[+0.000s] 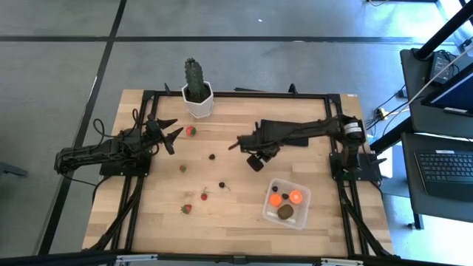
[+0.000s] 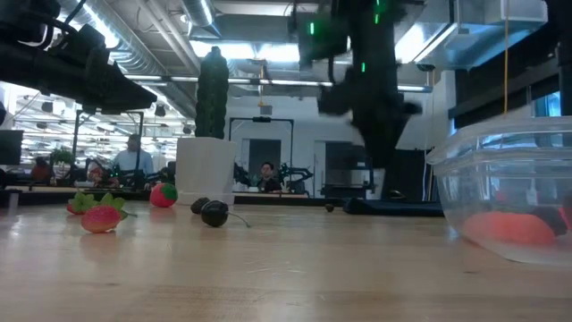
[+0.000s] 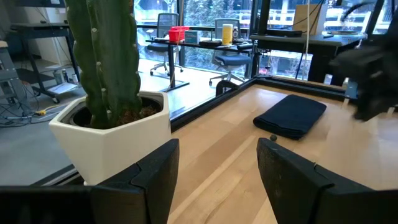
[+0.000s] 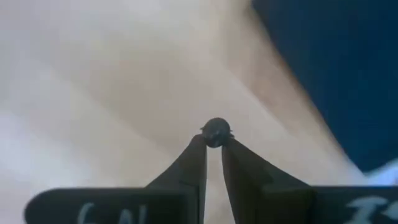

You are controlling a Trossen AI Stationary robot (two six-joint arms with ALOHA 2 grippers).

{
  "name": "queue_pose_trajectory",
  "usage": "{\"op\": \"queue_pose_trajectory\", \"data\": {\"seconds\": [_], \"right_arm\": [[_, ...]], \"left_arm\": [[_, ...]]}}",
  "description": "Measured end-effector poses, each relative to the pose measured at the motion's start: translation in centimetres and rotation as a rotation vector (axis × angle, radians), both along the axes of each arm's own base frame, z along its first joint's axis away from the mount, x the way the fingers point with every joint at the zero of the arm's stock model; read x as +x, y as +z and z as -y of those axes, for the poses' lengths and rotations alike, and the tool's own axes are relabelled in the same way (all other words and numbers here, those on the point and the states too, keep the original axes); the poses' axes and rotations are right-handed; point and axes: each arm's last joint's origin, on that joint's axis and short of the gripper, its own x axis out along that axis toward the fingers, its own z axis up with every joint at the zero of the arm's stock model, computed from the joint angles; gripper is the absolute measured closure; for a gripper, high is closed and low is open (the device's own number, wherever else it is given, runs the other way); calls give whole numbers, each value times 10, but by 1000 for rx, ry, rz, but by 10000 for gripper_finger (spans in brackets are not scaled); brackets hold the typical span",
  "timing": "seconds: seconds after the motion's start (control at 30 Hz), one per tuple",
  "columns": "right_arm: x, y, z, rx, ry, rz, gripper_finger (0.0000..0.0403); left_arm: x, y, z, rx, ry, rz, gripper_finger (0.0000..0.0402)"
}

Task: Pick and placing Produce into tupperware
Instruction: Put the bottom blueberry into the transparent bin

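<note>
I need to release the small dark berry from my right gripper onto the tupperware's orange ball closer to my left gripper (image 1: 275,199).
My right gripper (image 1: 233,145) reaches over the table's middle toward the left and is shut on a small dark berry (image 4: 216,132). The clear tupperware (image 1: 287,203) sits near the table's right near corner; it holds two orange balls (image 1: 285,198) and a brown oval (image 1: 285,213). My left gripper (image 1: 174,127) is open beside a red strawberry (image 1: 191,131), touching nothing. More strawberries (image 1: 186,209) and dark berries (image 1: 221,185) lie scattered on the wood. In the low view the tupperware (image 2: 509,192) stands at the right, with a strawberry (image 2: 100,217) and a berry (image 2: 214,213) at the left. My right gripper pinches the small dark berry (image 4: 216,132) between its two fingers (image 4: 194,163), only at their free ends. The berry sticks out just past the tips, with blurred wood behind it.
A green cactus in a white pot (image 1: 196,92) stands at the far edge, close to my left gripper. A flat black rectangle (image 3: 290,116) lies under my right arm. Bare wood (image 1: 244,222) stretches along the near side. A desk with laptops (image 1: 443,162) stands to the right of the table.
</note>
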Motion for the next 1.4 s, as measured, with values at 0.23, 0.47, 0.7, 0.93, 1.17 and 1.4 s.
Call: {"op": "queue_pose_trajectory", "data": {"seconds": [0.23,0.47,0.7,0.93,1.17,1.4], "right_arm": [[-13,35,-71,-27,-2,-76,353],[-34,30,-139,-35,-66,-58,353],[-46,13,-169,-32,-108,-9,352],[-48,-20,-171,-5,-97,38,352],[-52,-29,-169,-16,-94,20,352],[-51,-29,-166,-13,-69,12,350]], "left_arm": [[0,0,0,0,0,0,193],[0,0,0,0,0,0,193],[0,0,0,0,0,0,193],[0,0,0,0,0,0,193],[0,0,0,0,0,1,193],[0,0,0,0,0,1,193]]}}
